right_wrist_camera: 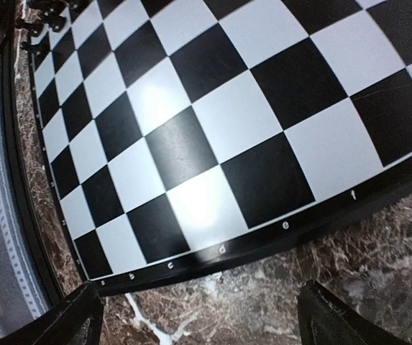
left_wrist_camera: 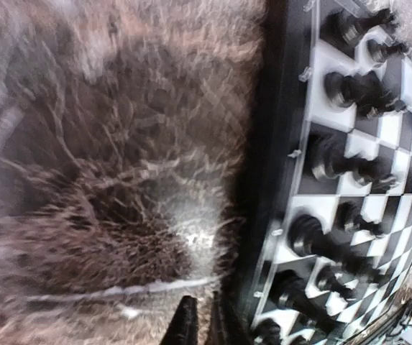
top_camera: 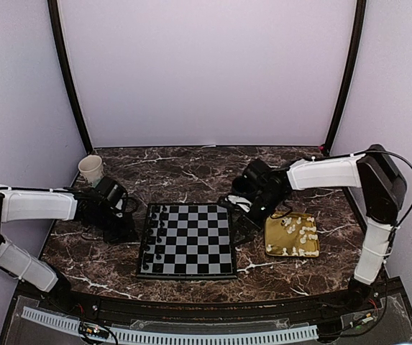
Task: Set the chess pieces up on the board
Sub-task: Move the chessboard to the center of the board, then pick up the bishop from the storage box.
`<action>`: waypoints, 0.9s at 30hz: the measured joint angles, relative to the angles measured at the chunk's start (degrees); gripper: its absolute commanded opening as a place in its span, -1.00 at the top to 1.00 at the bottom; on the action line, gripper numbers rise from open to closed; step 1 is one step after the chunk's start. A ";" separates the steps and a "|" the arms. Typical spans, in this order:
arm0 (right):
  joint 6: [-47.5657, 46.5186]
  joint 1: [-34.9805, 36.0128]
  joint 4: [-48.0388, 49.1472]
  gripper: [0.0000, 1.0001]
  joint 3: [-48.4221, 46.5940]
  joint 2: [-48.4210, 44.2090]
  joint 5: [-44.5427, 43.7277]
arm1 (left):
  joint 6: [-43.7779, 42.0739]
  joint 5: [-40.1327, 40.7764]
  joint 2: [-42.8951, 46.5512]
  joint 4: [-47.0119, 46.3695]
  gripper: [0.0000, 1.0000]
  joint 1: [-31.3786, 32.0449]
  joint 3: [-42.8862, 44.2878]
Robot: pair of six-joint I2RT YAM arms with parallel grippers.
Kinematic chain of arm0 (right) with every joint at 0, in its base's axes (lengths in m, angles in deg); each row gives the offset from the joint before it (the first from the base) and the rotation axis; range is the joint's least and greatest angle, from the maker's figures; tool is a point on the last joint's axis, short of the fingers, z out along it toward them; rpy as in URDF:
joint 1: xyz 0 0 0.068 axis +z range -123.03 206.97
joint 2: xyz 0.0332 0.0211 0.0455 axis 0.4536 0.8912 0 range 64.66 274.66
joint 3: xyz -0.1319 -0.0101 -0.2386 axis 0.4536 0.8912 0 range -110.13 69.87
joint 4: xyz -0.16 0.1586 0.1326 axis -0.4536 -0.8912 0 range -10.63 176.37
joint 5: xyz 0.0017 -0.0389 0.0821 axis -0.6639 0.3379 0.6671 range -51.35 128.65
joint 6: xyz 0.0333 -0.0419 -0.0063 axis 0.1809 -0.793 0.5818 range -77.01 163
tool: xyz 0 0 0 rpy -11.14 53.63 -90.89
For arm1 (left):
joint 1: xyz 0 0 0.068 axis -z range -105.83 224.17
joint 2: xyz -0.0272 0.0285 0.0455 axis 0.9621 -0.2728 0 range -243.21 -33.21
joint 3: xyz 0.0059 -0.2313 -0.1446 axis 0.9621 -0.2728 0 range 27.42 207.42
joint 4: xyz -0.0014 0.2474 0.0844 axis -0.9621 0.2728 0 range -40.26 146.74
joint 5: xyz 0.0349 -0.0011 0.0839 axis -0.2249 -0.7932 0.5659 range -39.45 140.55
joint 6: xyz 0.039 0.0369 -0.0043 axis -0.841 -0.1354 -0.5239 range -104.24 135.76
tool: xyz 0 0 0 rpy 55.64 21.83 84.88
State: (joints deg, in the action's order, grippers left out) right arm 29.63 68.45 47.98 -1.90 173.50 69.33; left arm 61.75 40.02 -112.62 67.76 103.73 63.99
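Note:
I should close my right gripper on the top [top_camera: 303, 237] of the cream-white chess piece that stands just behind the near-side row in the gold tray.
The board [top_camera: 191, 244] lies flat in the middle of the table, with black pieces [top_camera: 153, 233] on its two left columns. The cream-white chess pieces [top_camera: 299, 233] lie loose in a gold tray to the right of the board. My left gripper [top_camera: 123, 228] is low over the marble just left of the board; in the left wrist view its fingers [left_wrist_camera: 184, 327] are together and hold nothing, with the black pieces [left_wrist_camera: 349, 86] to the right. My right gripper [top_camera: 239, 219] is at the board's right edge; in the right wrist view it [right_wrist_camera: 202, 323] is wide open and empty over the board's border [right_wrist_camera: 263, 241].
The gold tray [top_camera: 272, 248] sits right of the board. A paper cup [top_camera: 90, 169] stands at the back left. The table is dark marble, enclosed by pale walls. A cable rail runs along the near edge [top_camera: 170, 334].

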 measured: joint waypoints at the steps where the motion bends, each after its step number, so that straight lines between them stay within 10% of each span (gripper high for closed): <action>1: -0.68 -0.26 -0.26 -0.95 0.63 -1.75 -0.13 | -0.52 0.85 0.39 2.27 0.42 0.00 1.70; 2: -1.14 -0.59 -0.76 -0.96 0.94 -3.41 -0.31 | -1.55 1.81 0.81 3.96 0.21 0.00 3.30; 4: -2.03 -1.25 -1.64 -0.96 1.01 -6.38 -0.50 | -3.28 3.65 1.64 7.21 -0.90 0.02 7.19; 5: -2.64 -1.64 -2.12 -0.96 1.01 -8.24 -0.66 | -4.66 4.26 2.08 8.22 -0.97 0.02 8.96; 19: -5.70 -12.66 0.04 -0.96 5.14 -29.11 -0.15 | -26.27 6.99 -1.90 8.98 -0.98 0.70 32.02; 27: -6.86 -15.47 5.42 -0.94 8.41 -39.56 -20.35 | -36.89 9.77 -1.84 -5.73 -0.98 3.76 32.81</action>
State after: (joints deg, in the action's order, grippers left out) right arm 22.77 52.97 53.40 6.52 133.94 48.98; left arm 24.86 49.79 -114.46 62.04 107.49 96.80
